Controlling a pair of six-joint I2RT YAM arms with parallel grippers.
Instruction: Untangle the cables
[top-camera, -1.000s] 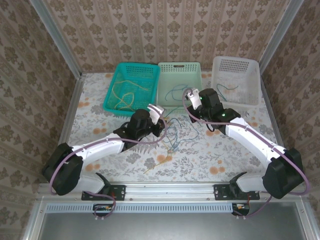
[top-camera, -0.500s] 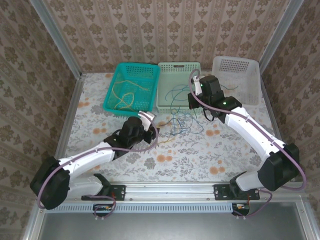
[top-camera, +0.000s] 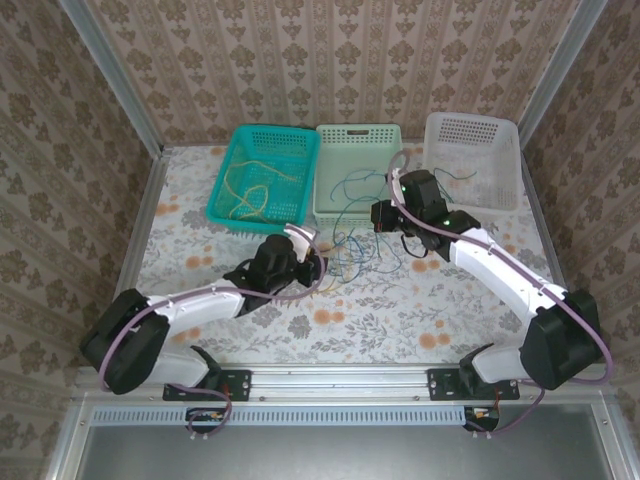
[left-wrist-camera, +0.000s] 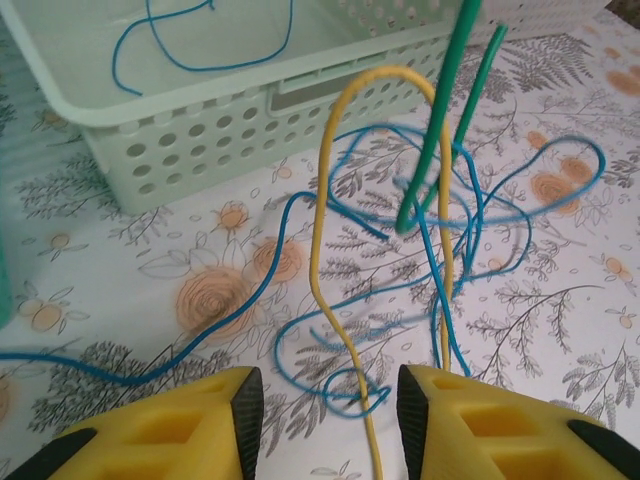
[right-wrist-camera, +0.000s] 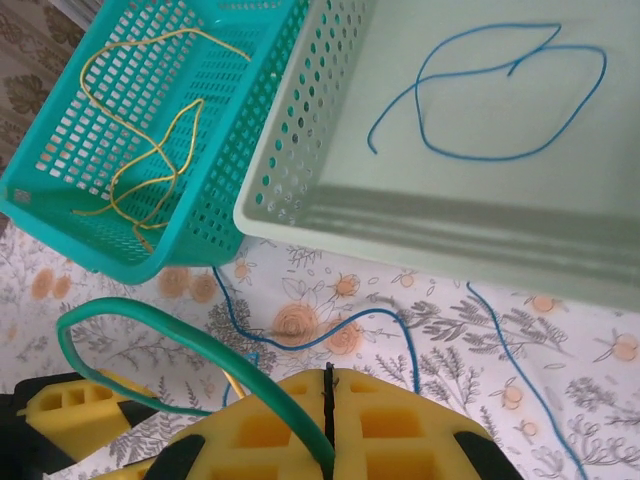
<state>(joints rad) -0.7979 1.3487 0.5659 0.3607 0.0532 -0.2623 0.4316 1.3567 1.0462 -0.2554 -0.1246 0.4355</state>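
The green cable in my right gripper lies across the yellow cable's loop, so next my left gripper leaves that loop and grabs the green cable's low bend (left-wrist-camera: 407, 222).
The cables (top-camera: 350, 250) lie tangled on the flowered table in front of the mint basket. My left gripper (top-camera: 305, 262) is at the tangle's left edge. It stands open (left-wrist-camera: 330, 400) low over the table, and a yellow cable (left-wrist-camera: 318, 250) runs up between its fingers without touching them. Blue cables (left-wrist-camera: 265, 272) loop around it. A green cable (left-wrist-camera: 432, 150) hangs down into the tangle from above. My right gripper (top-camera: 383, 213) is raised near the mint basket's front, shut (right-wrist-camera: 328, 380) on that green cable (right-wrist-camera: 241, 368), which arches off to the left.
Three baskets stand along the back. The teal basket (top-camera: 265, 140) holds yellow cables. A blue cable lies in the mint basket (top-camera: 360, 132). At the right end is the white basket (top-camera: 470, 125). The mint basket's front wall (right-wrist-camera: 420, 230) is close ahead of my right gripper.
My left gripper has opened and dropped nearer to the table at the tangle. My right gripper swung toward the baskets, then came back a little left, still holding the green cable.
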